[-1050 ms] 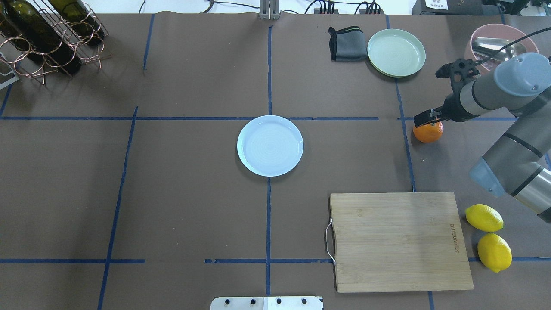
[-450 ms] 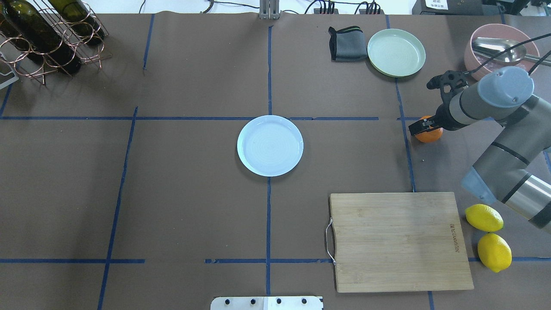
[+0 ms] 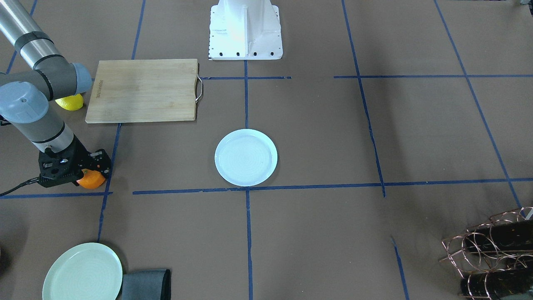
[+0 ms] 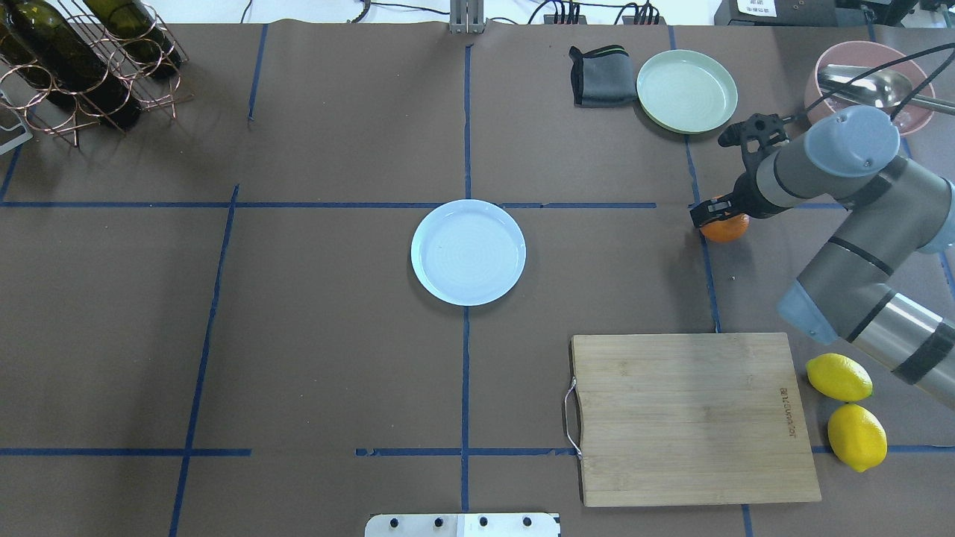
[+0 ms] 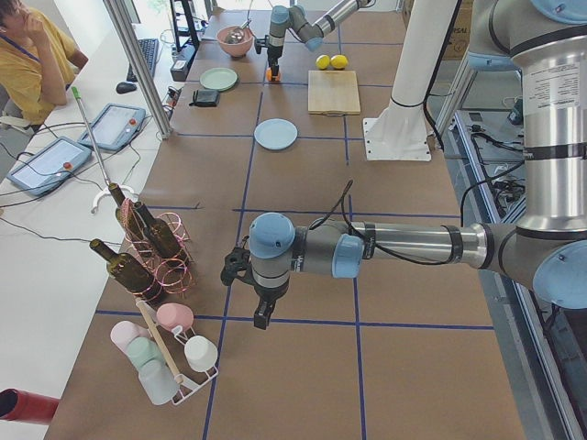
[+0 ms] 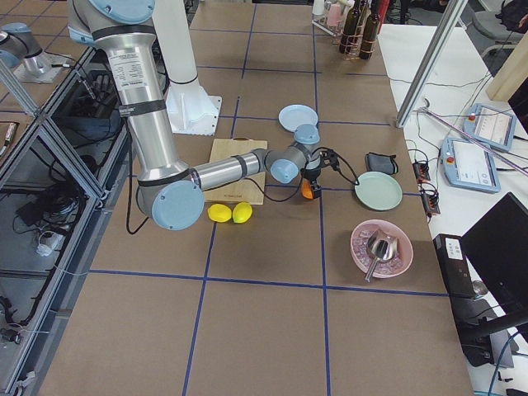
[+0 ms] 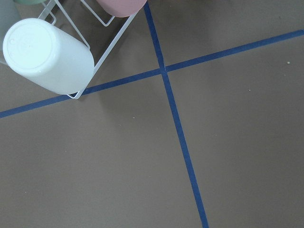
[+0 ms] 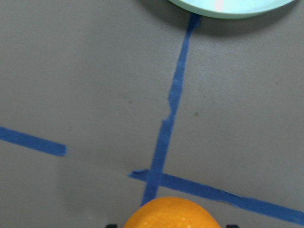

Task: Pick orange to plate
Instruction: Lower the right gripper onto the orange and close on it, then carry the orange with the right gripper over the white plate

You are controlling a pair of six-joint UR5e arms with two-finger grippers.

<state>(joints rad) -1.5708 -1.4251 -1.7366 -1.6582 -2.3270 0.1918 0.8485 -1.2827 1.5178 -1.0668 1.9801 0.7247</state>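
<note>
The orange will go on the middle of the white plate (image 3: 243, 162) at the table's centre, where my right gripper will let go of it.
The orange (image 4: 725, 230) is between the fingers of my right gripper (image 4: 716, 215), which is shut on it right of the table's middle, by a blue tape line. The front view shows the same grip on the orange (image 3: 92, 180). In the right wrist view the orange (image 8: 171, 214) fills the bottom edge. I cannot tell whether it is lifted off the table. The white plate (image 4: 468, 252) lies bare at the table's centre, well to the left of the orange. My left gripper (image 5: 260, 316) hangs over the table's far left end, and I cannot tell whether it is open.
A pale green plate (image 4: 686, 91) and a grey cloth (image 4: 600, 74) lie behind the orange. A pink bowl with a ladle (image 4: 869, 78) stands at the back right. In front are a cutting board (image 4: 690, 418) and two lemons (image 4: 838, 377). A bottle rack (image 4: 82, 60) stands at the back left.
My right gripper came down over the orange and closed on it, then shifted left toward the plate, taking the orange up to the tape line.
</note>
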